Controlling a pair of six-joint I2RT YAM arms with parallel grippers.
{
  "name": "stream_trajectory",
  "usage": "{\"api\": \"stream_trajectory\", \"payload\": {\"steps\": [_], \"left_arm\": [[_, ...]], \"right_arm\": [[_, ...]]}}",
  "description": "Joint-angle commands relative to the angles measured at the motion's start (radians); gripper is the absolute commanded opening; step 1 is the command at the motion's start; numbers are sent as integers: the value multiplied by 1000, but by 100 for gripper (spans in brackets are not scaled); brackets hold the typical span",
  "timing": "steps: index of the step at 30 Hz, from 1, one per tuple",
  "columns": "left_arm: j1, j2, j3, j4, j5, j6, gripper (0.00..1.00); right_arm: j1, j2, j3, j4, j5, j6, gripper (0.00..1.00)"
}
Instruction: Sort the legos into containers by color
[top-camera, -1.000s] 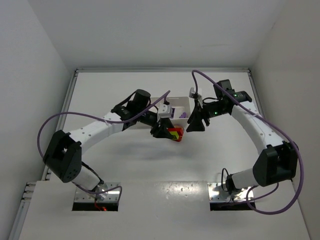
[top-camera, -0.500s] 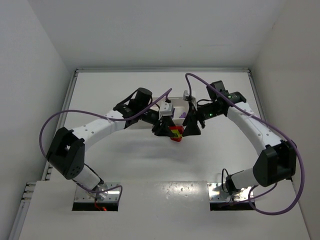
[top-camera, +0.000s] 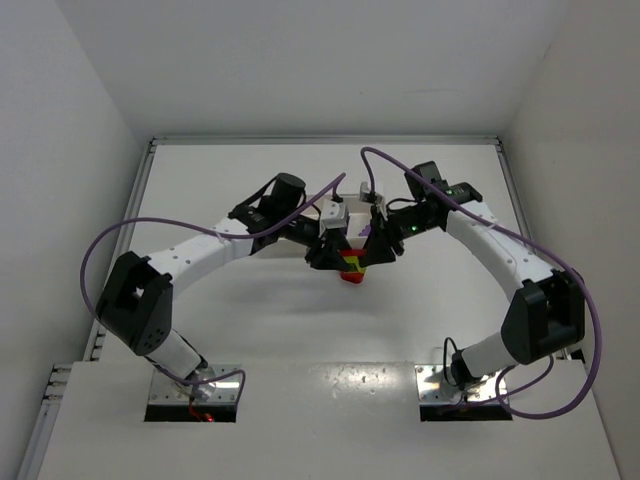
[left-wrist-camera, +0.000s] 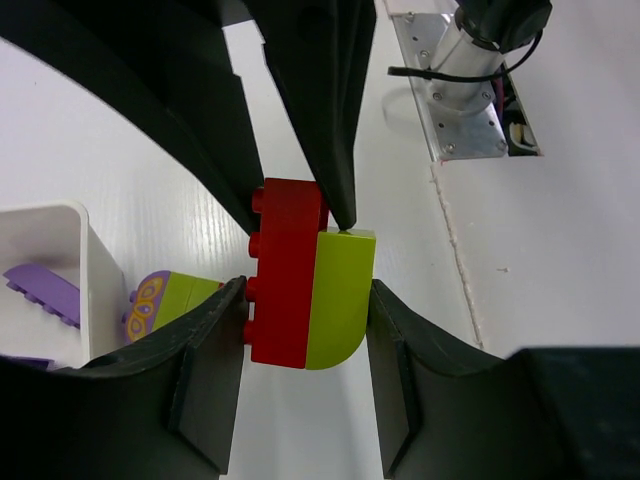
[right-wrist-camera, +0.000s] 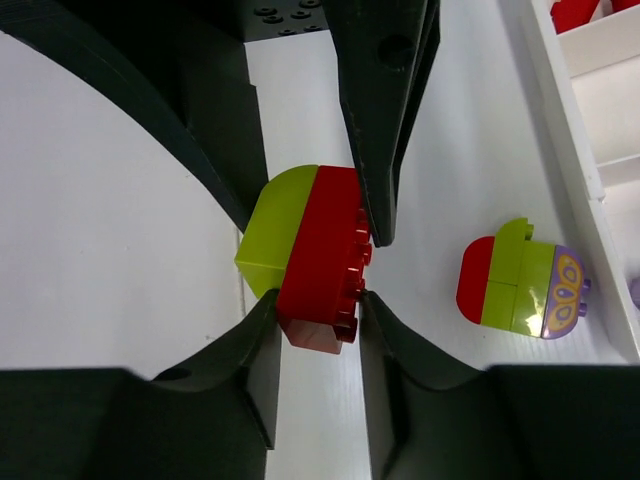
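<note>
My left gripper grips both red and yellow-green bricks; it should open, then take just the yellow-green brick's sides (left-wrist-camera: 343, 297) before pulling the clump apart.
A two-brick lego clump, red (left-wrist-camera: 285, 275) joined to yellow-green (left-wrist-camera: 340, 295), hangs above the table between both grippers; it also shows in the top view (top-camera: 350, 268). My left gripper (left-wrist-camera: 305, 325) is shut across it, one finger on the red studs and one on the green side. My right gripper (right-wrist-camera: 315, 325) is shut on the red brick (right-wrist-camera: 322, 255) from the opposite side. A second clump of red, green and patterned purple (right-wrist-camera: 520, 280) lies on the table beside the white tray (right-wrist-camera: 585, 150). The tray is mostly hidden under the wrists in the top view.
A purple brick (left-wrist-camera: 40, 290) lies in a tray compartment behind the tray's wall (left-wrist-camera: 80, 225). A red brick (right-wrist-camera: 575, 12) sits in another compartment. The right arm's base plate (left-wrist-camera: 465, 110) is on the table's near side. Purple cables loop over both arms.
My right gripper has swung left to the clump held by my left gripper and closed on it. The left gripper and clump shifted only slightly.
</note>
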Motion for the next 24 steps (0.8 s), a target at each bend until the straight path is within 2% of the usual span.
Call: {"api": "stream_trajectory", "payload": {"steps": [1, 5, 8, 9, 11, 13, 16, 20, 24], "left_arm": [[-2, -2, 39, 36, 22, 11, 10], [-2, -2, 30, 36, 22, 20, 10], [-13, -21, 21, 36, -12, 20, 47], [-23, -38, 9, 47, -30, 9, 66], [-23, -75, -57, 131, -96, -69, 91], [-23, -160, -122, 258, -151, -121, 95], [-33, -262, -252, 415, -338, -202, 96], [-75, -392, -317, 435, -521, -156, 98], [-143, -442, -326, 435, -677, -112, 88]], "right_arm": [[7, 1, 35, 48, -35, 10, 28], [7, 1, 35, 48, -35, 10, 17], [7, 1, 26, 66, -26, 19, 8], [-3, 1, 26, 66, -26, 19, 6], [-14, 1, 17, 84, -35, 78, 2], [-23, 1, 16, 94, -44, 97, 1], [-45, -8, -7, 146, -84, 194, 0], [-63, -8, -54, 244, -124, 362, 0], [-72, 10, -91, 356, -190, 584, 0]]}}
